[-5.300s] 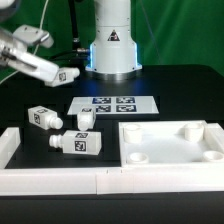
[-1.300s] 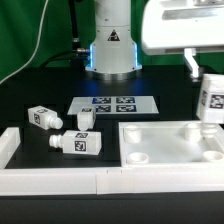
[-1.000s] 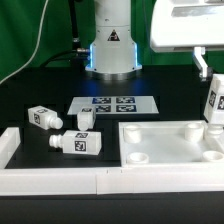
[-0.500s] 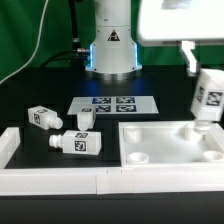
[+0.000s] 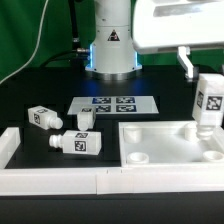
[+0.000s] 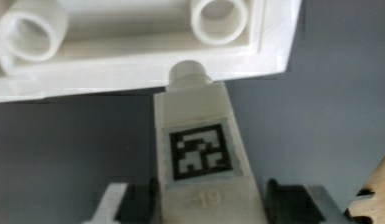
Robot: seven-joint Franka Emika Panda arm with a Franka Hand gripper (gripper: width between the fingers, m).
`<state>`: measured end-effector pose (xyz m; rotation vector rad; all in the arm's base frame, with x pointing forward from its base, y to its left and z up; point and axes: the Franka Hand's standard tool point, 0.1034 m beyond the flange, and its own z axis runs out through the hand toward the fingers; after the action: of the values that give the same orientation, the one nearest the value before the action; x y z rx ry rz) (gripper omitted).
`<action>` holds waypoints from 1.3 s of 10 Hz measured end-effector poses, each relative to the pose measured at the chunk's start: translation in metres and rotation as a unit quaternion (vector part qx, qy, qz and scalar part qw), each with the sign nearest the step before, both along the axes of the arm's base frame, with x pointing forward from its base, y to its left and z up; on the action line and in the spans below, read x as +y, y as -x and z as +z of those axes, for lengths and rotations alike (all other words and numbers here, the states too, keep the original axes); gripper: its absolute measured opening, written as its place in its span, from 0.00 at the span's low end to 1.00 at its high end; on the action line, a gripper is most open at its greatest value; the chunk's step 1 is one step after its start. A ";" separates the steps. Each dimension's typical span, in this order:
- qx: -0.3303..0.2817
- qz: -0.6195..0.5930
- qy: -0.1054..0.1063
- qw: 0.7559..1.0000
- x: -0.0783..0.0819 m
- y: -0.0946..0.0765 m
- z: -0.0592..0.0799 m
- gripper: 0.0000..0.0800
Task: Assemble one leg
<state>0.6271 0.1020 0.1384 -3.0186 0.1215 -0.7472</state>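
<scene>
I should release the white leg so it stands upright in the panel's round socket [image 5: 212,156] [image 6: 219,20] nearest the front rail, below my gripper.
My gripper [image 5: 208,72] is shut on a white leg [image 5: 208,101] with a square tag mark and holds it upright at the exterior view's right. Its narrow end points down just above the front right corner of the big white socket panel [image 5: 168,147]. In the wrist view the leg [image 6: 198,140] stands between my fingers [image 6: 127,200], its tip next to the panel's edge [image 6: 153,80] beside a round socket [image 6: 221,20]. Three more legs lie on the table: one at the left [image 5: 42,118], one pointing toward the camera, one on its side [image 5: 76,142].
The marker board [image 5: 115,103] lies on the black table before the arm's base [image 5: 112,50]. A white rail [image 5: 60,180] runs along the front edge, with a raised end [image 5: 10,143] at the left.
The gripper carried the leg from the far left across to the right. Over the last second it shifted slightly left and up and now hovers over the panel's front right corner.
</scene>
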 end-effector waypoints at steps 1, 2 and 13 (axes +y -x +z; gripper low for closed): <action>-0.002 0.003 0.002 1.000 0.002 0.001 -0.004 0.35; -0.002 0.006 0.004 1.000 0.006 0.003 -0.011 0.35; 0.009 0.020 0.015 1.000 0.016 0.007 -0.043 0.35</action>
<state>0.6198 0.1175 0.0957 -3.0466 0.0513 -0.7265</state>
